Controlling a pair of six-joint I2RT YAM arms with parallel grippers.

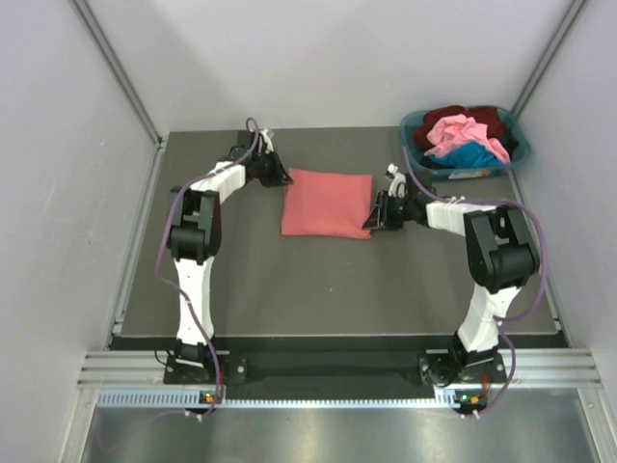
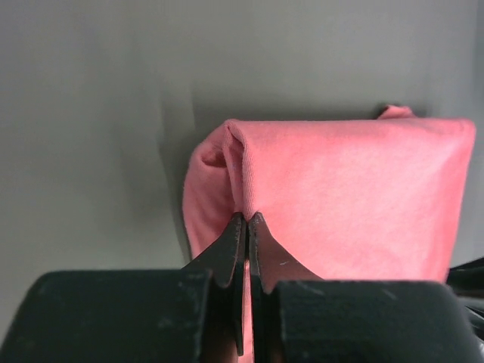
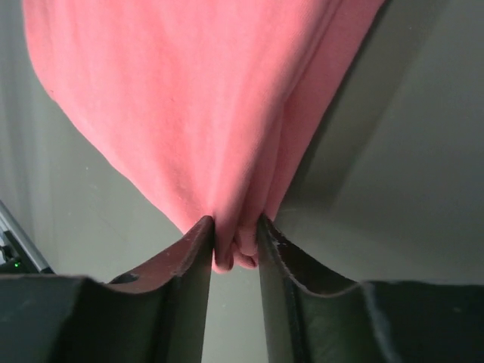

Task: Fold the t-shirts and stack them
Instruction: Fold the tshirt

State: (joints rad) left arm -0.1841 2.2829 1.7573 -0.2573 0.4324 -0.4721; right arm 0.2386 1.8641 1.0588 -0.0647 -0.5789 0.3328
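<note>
The folded t-shirt is pinched at its far corner by my left gripper, so next my left gripper takes the middle of the t-shirt's side edge (image 1: pixel 285 204) before it slides the t-shirt away.
A salmon-red t-shirt (image 1: pixel 326 203) lies folded into a rectangle on the dark table, between the two arms. My left gripper (image 1: pixel 285 178) is at the shirt's far left corner. In the left wrist view the left gripper (image 2: pixel 248 217) is shut, pinching a fold of the t-shirt (image 2: pixel 348 204). My right gripper (image 1: pixel 369 220) is at the near right corner. The right wrist view has the right gripper (image 3: pixel 234 223) closed on a thick bunch of the t-shirt (image 3: pixel 204 113), and both fingers press the cloth.
A teal basket (image 1: pixel 470 175) stands at the back right corner of the table. It holds a pink t-shirt (image 1: pixel 461 130), a dark maroon one (image 1: pixel 487 118) and a blue one (image 1: pixel 468 156). Grey walls close in the table (image 1: pixel 318 280) on both sides.
</note>
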